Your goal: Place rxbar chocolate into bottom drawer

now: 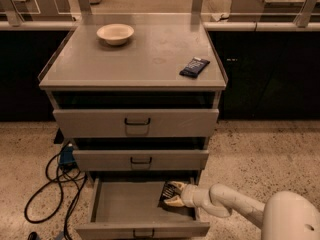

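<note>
I should release the rxbar chocolate on the bottom drawer's inside (174, 195), by the drawer's side near my arm.
The bottom drawer (110, 229) of the grey cabinet is pulled open. My gripper (170, 194) reaches into its right side from the lower right, low over the drawer floor. Its pale fingers (176, 201) are closed on the rxbar chocolate (166, 192), a small dark bar showing between them. The white arm (225, 202) runs back to the bottom right corner of the camera view.
The two upper drawers (136, 123) stand closed above. A dark blue wrapped bar (194, 66) and a white bowl (115, 33) lie on the cabinet top. Black cables (50, 184) lie on the floor to the left. Dark counters stand behind.
</note>
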Tool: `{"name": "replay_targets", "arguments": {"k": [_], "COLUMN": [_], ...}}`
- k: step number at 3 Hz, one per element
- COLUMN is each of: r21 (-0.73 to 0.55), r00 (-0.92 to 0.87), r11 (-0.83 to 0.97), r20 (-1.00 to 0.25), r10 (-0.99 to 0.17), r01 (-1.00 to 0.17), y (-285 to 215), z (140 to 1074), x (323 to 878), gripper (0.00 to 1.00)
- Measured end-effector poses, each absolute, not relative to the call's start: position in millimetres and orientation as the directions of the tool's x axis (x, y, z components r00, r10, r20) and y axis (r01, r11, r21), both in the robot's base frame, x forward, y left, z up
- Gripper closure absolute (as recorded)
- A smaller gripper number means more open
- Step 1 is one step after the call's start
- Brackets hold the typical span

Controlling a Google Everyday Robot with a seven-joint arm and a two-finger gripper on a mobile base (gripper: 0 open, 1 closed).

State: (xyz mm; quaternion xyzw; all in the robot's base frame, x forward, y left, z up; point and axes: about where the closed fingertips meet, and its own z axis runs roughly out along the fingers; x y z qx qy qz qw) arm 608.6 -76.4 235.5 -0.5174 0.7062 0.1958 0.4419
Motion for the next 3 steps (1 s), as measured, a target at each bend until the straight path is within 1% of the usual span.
{"name": "replay_targets", "arguments": {"k": [1,2,3], "r21": [-0.15,-0.109,-0.111], "r00": [-0.111,-0.205,-0.204], "r11": [0.428,0.485,0.486], "r20": [-0.842,-0.81,-0.809], "r10": [-0.528,-0.55,-0.551], "r01": [-0.891,-0.868,-0.867], "y": [-80,-94,-95], "z": [212,149,148], "x": [613,634,635], "gripper": [1.0,1.0,1.0]}}
